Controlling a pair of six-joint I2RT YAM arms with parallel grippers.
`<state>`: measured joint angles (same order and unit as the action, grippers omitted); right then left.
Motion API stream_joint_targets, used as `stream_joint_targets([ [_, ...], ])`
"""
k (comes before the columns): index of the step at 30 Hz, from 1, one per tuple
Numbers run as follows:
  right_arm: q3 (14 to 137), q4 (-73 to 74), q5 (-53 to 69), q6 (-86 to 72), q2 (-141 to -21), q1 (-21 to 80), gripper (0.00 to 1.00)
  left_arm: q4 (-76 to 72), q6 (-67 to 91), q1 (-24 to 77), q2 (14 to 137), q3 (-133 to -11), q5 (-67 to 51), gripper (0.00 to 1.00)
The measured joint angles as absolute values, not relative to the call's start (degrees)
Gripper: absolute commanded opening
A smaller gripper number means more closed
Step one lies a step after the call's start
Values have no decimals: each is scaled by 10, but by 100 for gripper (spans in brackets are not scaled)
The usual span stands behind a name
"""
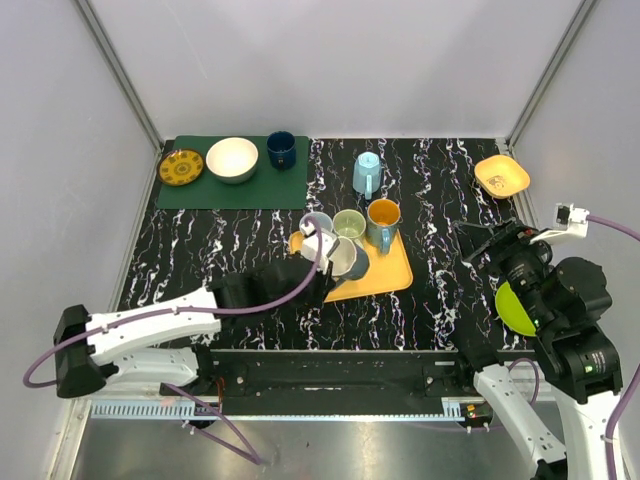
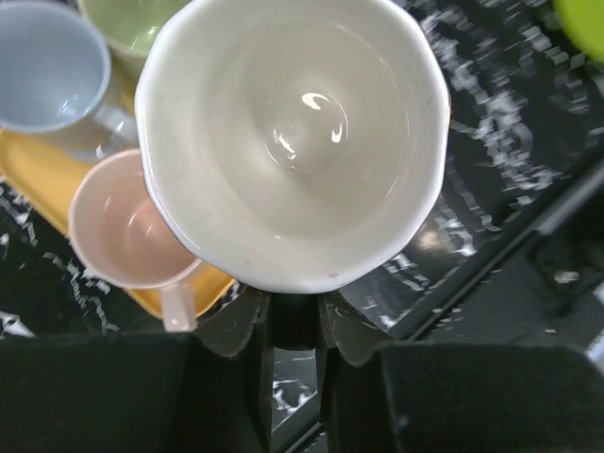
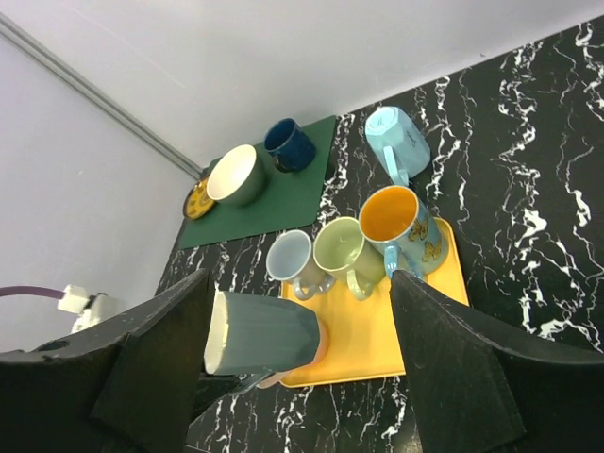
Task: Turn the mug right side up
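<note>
The robot's left gripper will put the grey mug down on the yellow tray (image 1: pixel 353 275) in front of the green mug.
My left gripper (image 1: pixel 322 280) is shut on the dark handle of a grey mug (image 1: pixel 345 258) with a white inside. It holds the mug on its side just above the yellow tray's (image 1: pixel 390 278) near left corner. In the left wrist view the mug's open mouth (image 2: pixel 293 132) faces the camera and the fingers (image 2: pixel 247 326) pinch the handle. In the right wrist view the mug (image 3: pixel 269 332) lies level with its rim to the left. My right gripper (image 1: pixel 497 245) is open and empty, away at the right. A light blue mug (image 1: pixel 367 172) stands upside down behind the tray.
On the tray stand a lavender mug (image 1: pixel 316 224), a green mug (image 1: pixel 349 224), an orange-lined blue mug (image 1: pixel 383 222) and a pink mug (image 2: pixel 127 226). A green mat (image 1: pixel 250 188) at the back left carries a yellow plate (image 1: pixel 181 167), a white bowl (image 1: pixel 232 159) and a dark blue cup (image 1: pixel 281 150). An orange bowl (image 1: pixel 502 176) sits at the back right.
</note>
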<state>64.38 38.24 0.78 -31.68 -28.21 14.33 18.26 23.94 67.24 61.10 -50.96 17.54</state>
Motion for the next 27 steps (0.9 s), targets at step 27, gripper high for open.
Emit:
stream_joint_targets([
  [27, 573, 389, 5, -315, -283, 148, 80, 260, 223, 687, 936, -671, 232, 0],
])
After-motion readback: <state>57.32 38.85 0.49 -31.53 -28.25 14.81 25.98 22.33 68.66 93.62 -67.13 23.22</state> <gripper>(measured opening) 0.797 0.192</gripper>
